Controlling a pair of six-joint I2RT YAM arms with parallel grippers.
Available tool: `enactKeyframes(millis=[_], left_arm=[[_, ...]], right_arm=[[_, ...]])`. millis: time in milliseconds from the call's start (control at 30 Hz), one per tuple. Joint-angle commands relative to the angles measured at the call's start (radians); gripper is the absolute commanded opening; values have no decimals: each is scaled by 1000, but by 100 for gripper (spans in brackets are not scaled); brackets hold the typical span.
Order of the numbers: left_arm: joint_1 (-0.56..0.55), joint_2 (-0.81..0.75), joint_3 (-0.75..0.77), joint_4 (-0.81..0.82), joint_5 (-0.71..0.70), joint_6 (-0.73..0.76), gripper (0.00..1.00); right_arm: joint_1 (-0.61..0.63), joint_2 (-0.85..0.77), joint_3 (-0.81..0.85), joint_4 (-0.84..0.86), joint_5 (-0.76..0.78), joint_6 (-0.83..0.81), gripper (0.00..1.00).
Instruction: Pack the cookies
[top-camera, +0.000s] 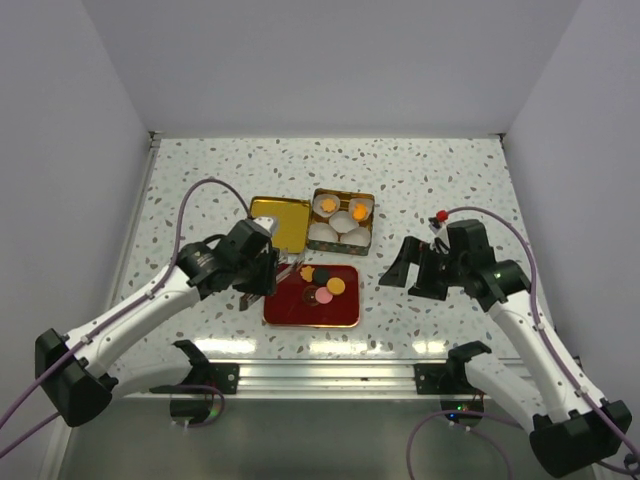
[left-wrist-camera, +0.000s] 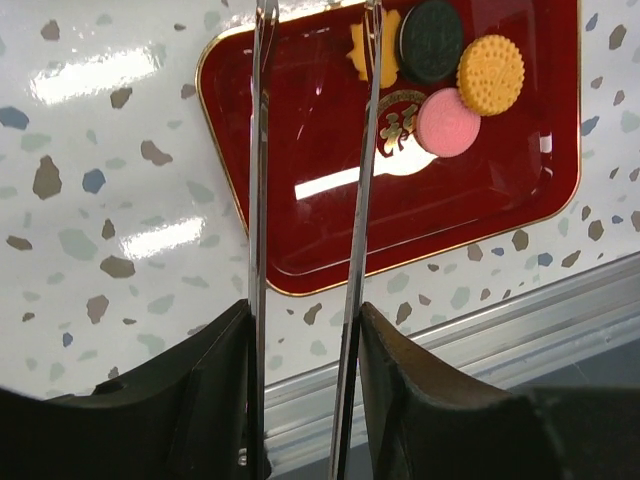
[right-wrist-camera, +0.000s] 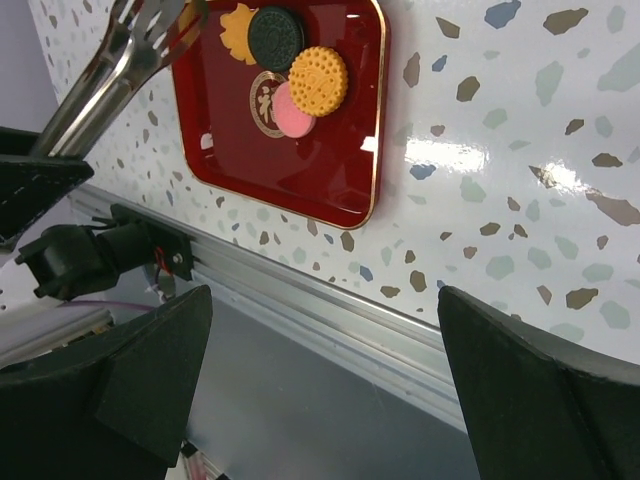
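Observation:
I will release the yellow cookie from my left gripper into the empty middle paper cup of the gold tin (top-camera: 338, 222).
Several cookies lie at the far end of a red tray (top-camera: 300, 308): a yellow one (top-camera: 308, 273), a dark brown one (top-camera: 322, 274), an orange one (top-camera: 337, 286) and a pink one (top-camera: 324, 296). My left gripper (top-camera: 262, 272) is shut on metal tongs (top-camera: 290, 268). The tongs' two arms (left-wrist-camera: 258, 200) stand apart, and their tips reach the yellow cookie (left-wrist-camera: 356, 52) next to the dark cookie (left-wrist-camera: 431, 40). My right gripper (top-camera: 400, 272) is open and empty, right of the tray. In its wrist view (right-wrist-camera: 325, 320) the tongs (right-wrist-camera: 110, 70) and the cookies (right-wrist-camera: 318, 79) show.
A gold tin (top-camera: 340, 249) behind the tray holds white paper cups, two with an orange cookie (top-camera: 325, 207) inside. Its gold lid (top-camera: 281, 222) lies to its left. A metal rail (top-camera: 330, 375) runs along the table's near edge.

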Motion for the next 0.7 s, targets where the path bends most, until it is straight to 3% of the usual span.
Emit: enactKeyframes(millis=[0,667], left_arm=[[-5,-55,-33,3,23,-63,49],[-8,-45,-100,78,132,-60,46]], right_arm=[[3,-36,4,1,-26,-5,99],[1,-139,-47,-74,1,12,99]])
